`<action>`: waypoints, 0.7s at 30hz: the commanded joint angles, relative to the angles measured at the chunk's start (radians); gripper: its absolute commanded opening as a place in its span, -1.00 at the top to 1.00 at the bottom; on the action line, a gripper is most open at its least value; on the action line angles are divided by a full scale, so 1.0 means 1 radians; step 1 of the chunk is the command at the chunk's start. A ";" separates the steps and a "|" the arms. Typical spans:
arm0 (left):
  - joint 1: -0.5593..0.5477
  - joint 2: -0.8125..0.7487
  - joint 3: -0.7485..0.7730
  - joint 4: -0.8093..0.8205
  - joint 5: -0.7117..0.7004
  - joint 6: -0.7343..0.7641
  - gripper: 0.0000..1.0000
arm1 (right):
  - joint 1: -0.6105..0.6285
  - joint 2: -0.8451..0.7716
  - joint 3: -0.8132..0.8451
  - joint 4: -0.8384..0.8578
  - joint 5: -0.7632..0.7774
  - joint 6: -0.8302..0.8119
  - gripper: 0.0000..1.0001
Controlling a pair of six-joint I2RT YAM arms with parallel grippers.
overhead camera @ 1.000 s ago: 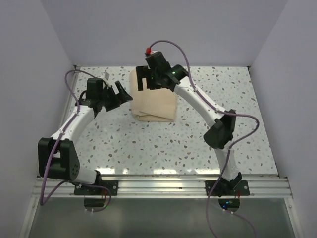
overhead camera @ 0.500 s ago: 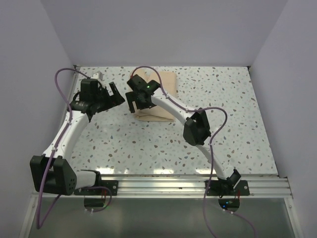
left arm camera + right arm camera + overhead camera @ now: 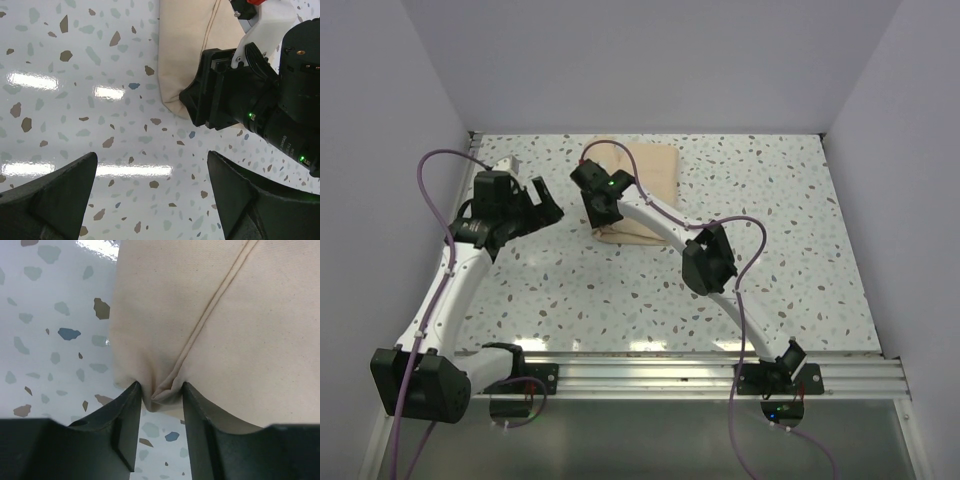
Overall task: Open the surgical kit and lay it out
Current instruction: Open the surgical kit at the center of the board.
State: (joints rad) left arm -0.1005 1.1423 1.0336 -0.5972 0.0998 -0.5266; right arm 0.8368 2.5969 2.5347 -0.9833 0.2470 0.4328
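I see my right gripper's fingers bunching up the wrap's corner along with the seam, so I will open them and pinch just the seam's near end (image 3: 175, 377) before I unfold it.
The surgical kit is a folded beige cloth wrap (image 3: 655, 170) lying at the rear middle of the speckled table, with whatever it contains hidden. My right gripper (image 3: 597, 213) is down at the wrap's front-left corner. In the right wrist view its jaws (image 3: 160, 388) are shut on a bunched fold of the cloth (image 3: 240, 330) beside a stitched seam. My left gripper (image 3: 547, 203) hovers to the left of the wrap, apart from it. In the left wrist view it stands open (image 3: 152, 195) over bare table, with the wrap (image 3: 185, 55) and the right gripper's black body (image 3: 235, 100) ahead of it.
The right arm's white link and black elbow (image 3: 708, 258) cross the table's middle in front of the wrap. Grey walls close in the left, rear and right sides. An aluminium rail (image 3: 650, 375) runs along the near edge. Purple cables loop above both arms.
The right arm swung from the wrap's rear to its front-left corner and its jaws closed on a cloth fold. The left arm drew back to the left, still open.
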 commanded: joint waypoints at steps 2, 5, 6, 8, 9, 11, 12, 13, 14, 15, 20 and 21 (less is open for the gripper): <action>-0.001 -0.023 -0.012 -0.013 -0.012 0.020 -0.90 | -0.011 -0.055 0.029 0.051 0.055 0.006 0.26; 0.001 -0.018 -0.014 0.003 0.001 0.011 -0.90 | -0.015 -0.081 0.029 0.058 0.031 0.004 0.17; -0.001 -0.016 -0.014 0.010 0.005 0.010 -0.90 | -0.016 -0.092 0.029 0.057 0.020 0.006 -0.09; -0.001 -0.013 -0.010 0.016 0.009 0.008 -0.89 | -0.018 -0.109 0.022 0.058 0.006 0.007 -0.35; -0.001 -0.012 -0.010 0.022 0.011 0.008 -0.89 | -0.018 -0.124 0.021 0.058 0.006 0.009 -0.55; -0.001 -0.009 -0.012 0.025 0.011 0.008 -0.90 | -0.018 -0.138 0.012 0.063 0.006 0.012 -0.60; -0.002 -0.007 -0.012 0.025 0.011 0.008 -0.90 | -0.021 -0.146 0.004 0.067 0.009 0.012 -0.60; -0.004 -0.007 -0.015 0.024 0.011 0.010 -0.90 | -0.019 -0.156 -0.002 0.081 0.014 0.015 -0.60; -0.004 -0.009 -0.017 0.023 0.009 0.010 -0.89 | -0.022 -0.158 -0.011 0.089 0.015 0.017 -0.60; -0.004 -0.009 -0.017 0.025 0.009 0.011 -0.89 | -0.024 -0.159 -0.013 0.095 0.018 0.018 -0.60; -0.005 -0.007 -0.015 0.027 0.005 0.020 -0.90 | -0.033 -0.143 -0.007 0.126 0.069 0.026 -0.54; -0.005 -0.006 -0.017 0.028 0.005 0.022 -0.90 | -0.033 -0.133 -0.001 0.112 0.081 0.026 -0.52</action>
State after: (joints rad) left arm -0.1013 1.1397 1.0180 -0.5938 0.1001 -0.5270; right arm 0.8124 2.5069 2.5240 -0.8925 0.2714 0.4450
